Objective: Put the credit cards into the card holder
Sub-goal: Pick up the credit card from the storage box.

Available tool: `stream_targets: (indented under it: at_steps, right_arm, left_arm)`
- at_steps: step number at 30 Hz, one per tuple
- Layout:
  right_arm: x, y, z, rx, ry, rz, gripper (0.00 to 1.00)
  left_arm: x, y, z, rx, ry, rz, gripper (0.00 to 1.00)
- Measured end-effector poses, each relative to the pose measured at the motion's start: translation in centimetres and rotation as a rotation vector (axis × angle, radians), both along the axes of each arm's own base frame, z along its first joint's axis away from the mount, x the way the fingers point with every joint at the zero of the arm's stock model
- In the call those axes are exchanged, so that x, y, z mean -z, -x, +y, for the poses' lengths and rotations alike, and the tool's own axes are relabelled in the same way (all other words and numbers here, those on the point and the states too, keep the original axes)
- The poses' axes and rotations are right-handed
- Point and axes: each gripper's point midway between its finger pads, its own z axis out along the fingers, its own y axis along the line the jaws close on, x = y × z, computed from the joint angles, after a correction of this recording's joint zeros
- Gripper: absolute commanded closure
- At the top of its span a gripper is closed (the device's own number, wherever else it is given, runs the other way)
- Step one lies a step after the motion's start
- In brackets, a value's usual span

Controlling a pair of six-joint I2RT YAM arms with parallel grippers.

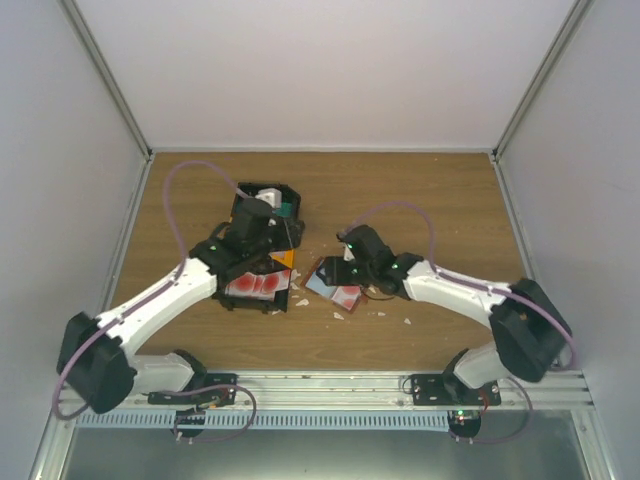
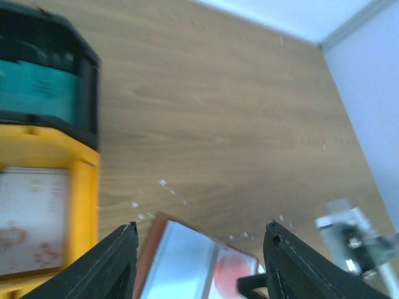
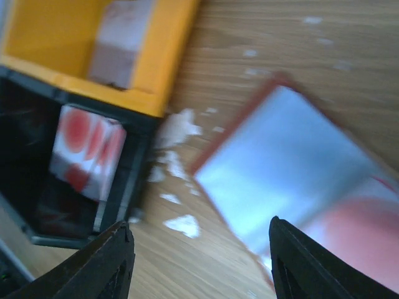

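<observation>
The robot's right gripper should next move to the red-and-white card in the black bin nearest the card holder and close on that card's outer edge (image 1: 284, 280) (image 3: 111, 177).
The card holder (image 1: 320, 284) lies open on the table, reddish-brown edged with pale inner pockets, and a red-and-white card (image 1: 347, 296) sits at its right end. My right gripper (image 1: 338, 268) hovers just over it, open; in the right wrist view the card holder (image 3: 280, 162) fills the space ahead of the empty right gripper (image 3: 199, 249). My left gripper (image 1: 268, 248) is over the bins, open and empty. In its wrist view the card holder (image 2: 187, 261) lies below the left gripper (image 2: 199, 249). Teal credit cards (image 2: 37, 93), pale ones (image 2: 31, 218) and red-and-white ones (image 3: 87, 149) sit in the bins.
Two black bins (image 1: 262, 290) and a yellow bin (image 2: 87, 187) between them stand together left of the card holder. White flecks (image 3: 184, 224) litter the wood between bins and holder. The right arm's wrist (image 2: 355, 243) shows at the right of the left wrist view.
</observation>
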Motion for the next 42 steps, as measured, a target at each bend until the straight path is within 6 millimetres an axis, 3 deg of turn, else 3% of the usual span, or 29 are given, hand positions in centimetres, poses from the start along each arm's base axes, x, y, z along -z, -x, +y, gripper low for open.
stream_targets:
  at_steps: [6, 10, 14, 23, 30, 33, 42]
  right_arm:
    - [-0.9, -0.7, 8.5, -0.136, -0.101, 0.006, 0.39]
    - [-0.4, -1.2, 11.4, -0.149, -0.114, 0.024, 0.49]
    - [1.0, -1.5, 12.2, -0.143, -0.094, 0.056, 0.58]
    - [3.2, -1.9, 12.8, -0.134, -0.042, 0.114, 0.61]
    - [4.2, -1.5, 12.9, -0.145, -0.032, 0.148, 0.86]
    - [4.1, -1.4, 13.1, -0.142, -0.045, 0.157, 0.99]
    - [0.6, -1.6, 13.3, -0.185, -0.102, 0.071, 0.99]
  left_arm:
    - [-3.7, 0.9, 6.4, -0.186, 0.046, -0.109, 0.34]
    - [-4.4, 1.3, 8.7, -0.243, 0.064, -0.125, 0.33]
    - [-3.7, 1.4, 10.1, -0.274, 0.062, -0.112, 0.33]
    - [-2.6, 1.3, 10.7, -0.272, 0.073, -0.077, 0.32]
    - [-2.3, 1.2, 11.0, -0.271, 0.078, -0.067, 0.32]
    - [-2.0, 1.3, 11.0, -0.264, 0.08, -0.056, 0.31]
    - [-2.1, 1.9, 9.6, -0.172, 0.099, -0.052, 0.26]
